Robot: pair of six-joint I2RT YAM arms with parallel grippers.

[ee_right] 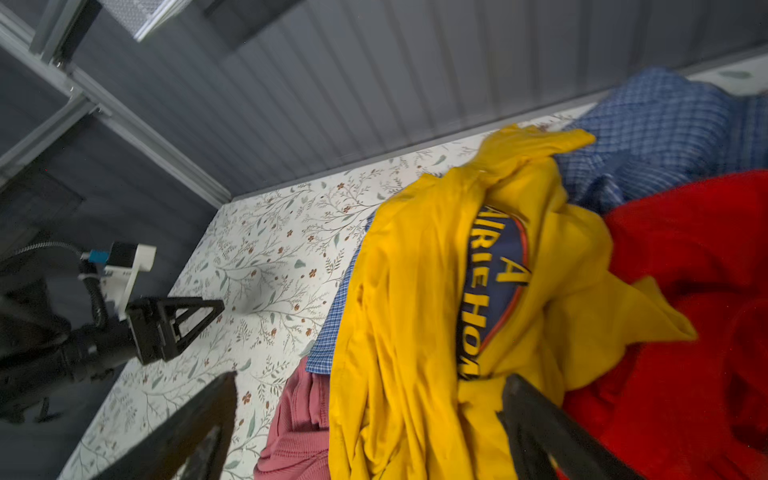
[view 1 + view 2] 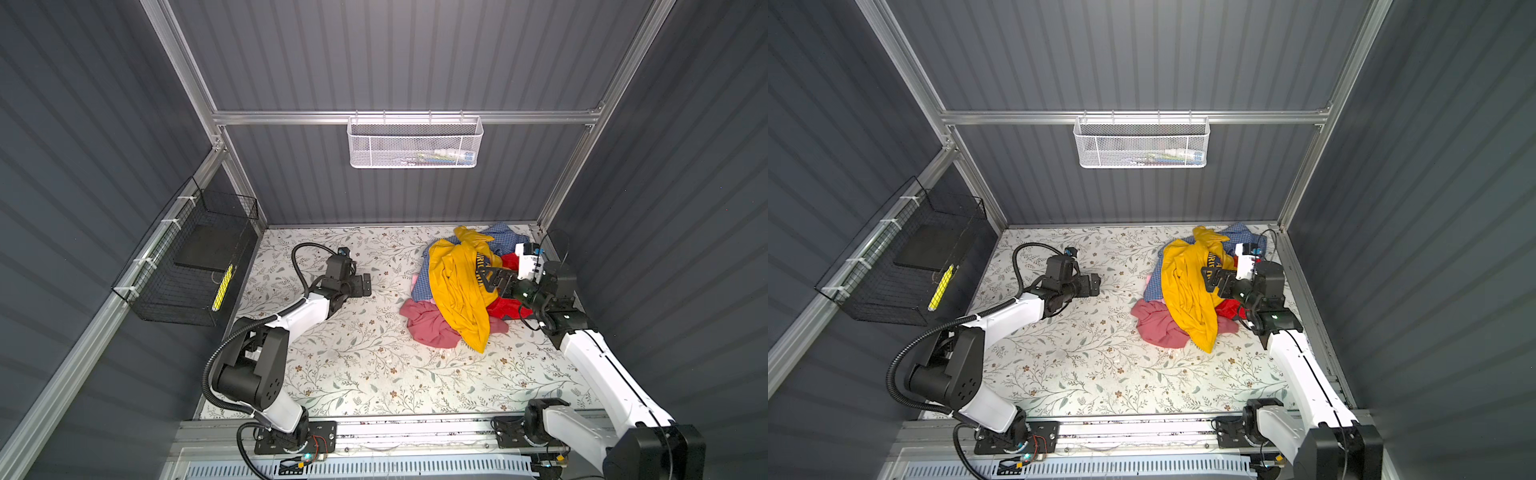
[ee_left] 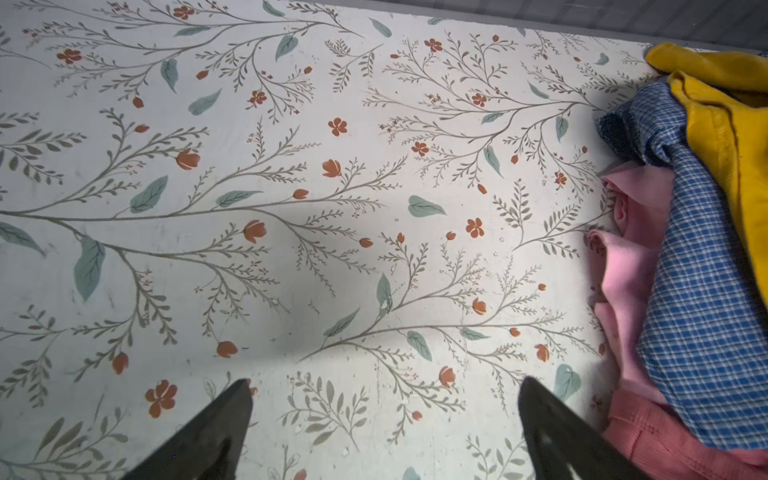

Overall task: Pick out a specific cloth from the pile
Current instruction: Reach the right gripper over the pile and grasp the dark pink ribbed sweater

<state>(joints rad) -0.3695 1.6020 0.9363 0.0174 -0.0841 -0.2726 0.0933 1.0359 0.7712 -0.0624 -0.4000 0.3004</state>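
Observation:
Next, the robot's right gripper needs to move to the rose-pink cloth and grab its exposed middle (image 2: 443,321) (image 1: 310,458) beside the edge of the yellow shirt.
The pile (image 2: 461,249) lies at the back right of the floral table, with a yellow shirt (image 2: 457,291) draped over its top. The cloth (image 2: 428,326), dusty rose-pink and ribbed, sticks out at the pile's front left, partly under the yellow shirt; it also shows in the other views (image 2: 1158,328) (image 3: 648,432) (image 1: 299,419). My right gripper (image 2: 492,282) (image 1: 372,376) hovers open over the yellow shirt, holding nothing. Left of the pile, my left gripper (image 2: 368,284) (image 3: 384,384) stands open and empty above bare table.
A blue checked shirt (image 3: 698,311), a pale pink cloth (image 3: 631,257) and a bright red garment (image 1: 685,291) are also in the pile. A white mesh basket (image 2: 415,143) hangs on the back rail. A black wire basket (image 2: 195,266) hangs on the left wall.

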